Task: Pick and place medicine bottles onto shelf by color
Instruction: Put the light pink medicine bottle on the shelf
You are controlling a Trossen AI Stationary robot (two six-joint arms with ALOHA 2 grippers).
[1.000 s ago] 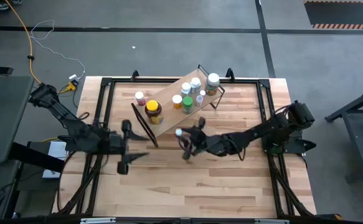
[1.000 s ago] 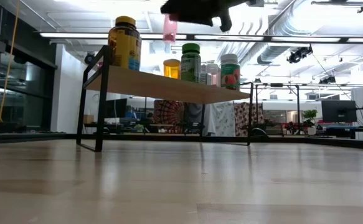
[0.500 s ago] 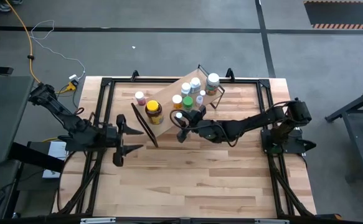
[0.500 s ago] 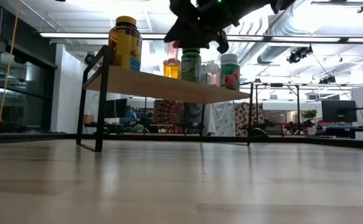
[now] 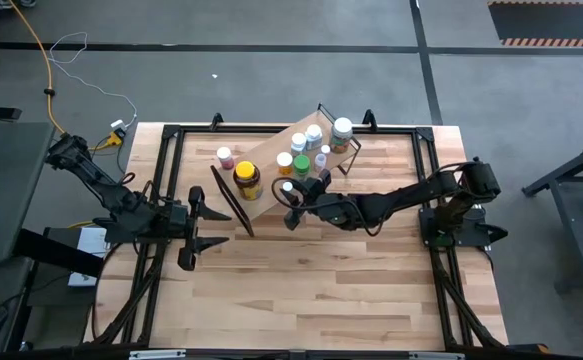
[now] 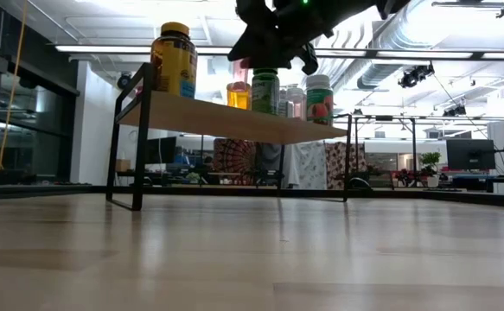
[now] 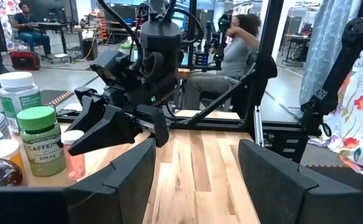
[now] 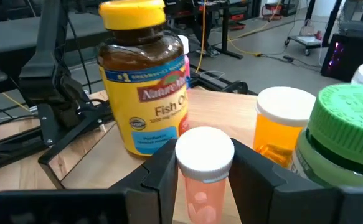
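Next, my right gripper puts the small pink bottle, now held over the board, down on the board [image 5: 285, 184] [image 8: 213, 200] between the amber jar and the green bottle.
The shelf [image 5: 267, 156] stands slanted at the table's far middle on black wire ends. On its board rest the amber jar [image 5: 247, 178], an orange bottle [image 5: 284, 161], a green bottle [image 5: 301, 167] and several white bottles [image 5: 314, 134]. A white-capped pink bottle [image 5: 225, 157] stands on the shelf's board, just beyond the amber jar. My right gripper [image 5: 291, 192] is shut on a small pink bottle with a white cap [image 8: 204, 163], over the board between the jar and the green bottle. My left gripper [image 5: 203, 226] stands open and empty, left of the shelf's near end. My right gripper pinches the small pink bottle's body just under its white cap [image 8: 201, 186] between its two fingers [image 8: 164, 169]. The fingers reach in about level from the table's right side. The bottle stands upright in the hold, and in the low view it hangs clear above the board [image 6: 245, 62].
A black frame [image 5: 171, 135] runs around the tabletop's edges. Bare wood lies on the near side of the shelf [image 5: 311, 290]. A seated person [image 7: 234, 50] shows in the room beyond the table.
My right gripper has carried the small pink bottle from over the table's middle toward the far edge, in over the shelf and a little lower, and has rolled slightly. My left gripper has drawn back a little toward the table's left edge. Both have kept still for the last half second.
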